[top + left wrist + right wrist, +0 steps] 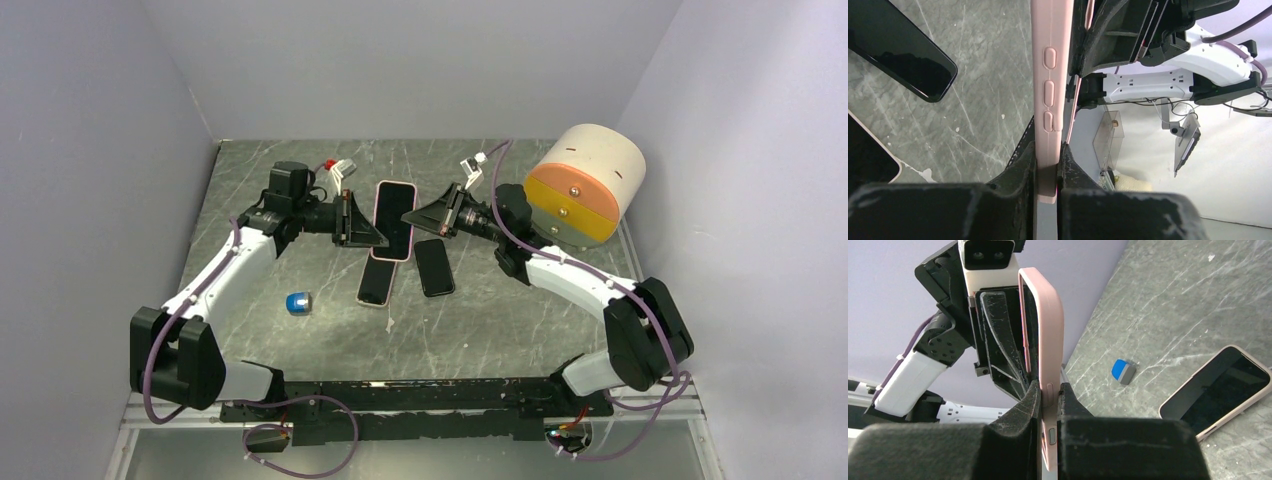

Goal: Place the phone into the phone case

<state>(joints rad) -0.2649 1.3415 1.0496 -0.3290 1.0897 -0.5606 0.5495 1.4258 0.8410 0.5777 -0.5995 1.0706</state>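
Next, my right gripper releases the pink phone case beside the black phone, on the side toward the cylinder (485, 286).
A pink phone case (394, 218) with a dark phone face inside its rim is held above the table between both grippers. My left gripper (362, 224) is shut on its left long edge; in the left wrist view the pads (1024, 162) pinch the case's edge (1050, 85) below its side buttons. My right gripper (426, 214) is shut on the right long edge; in the right wrist view its gripper (1049, 390) clamps the case (1047, 325), with the left gripper behind. I cannot tell how fully the phone is seated.
On the table under the held case lie a phone with a pale pink rim (377, 281) and a bare black phone (434, 268). A small blue block (299, 303) lies front left. A big beige cylinder with an orange-yellow face (586, 185) stands at the right.
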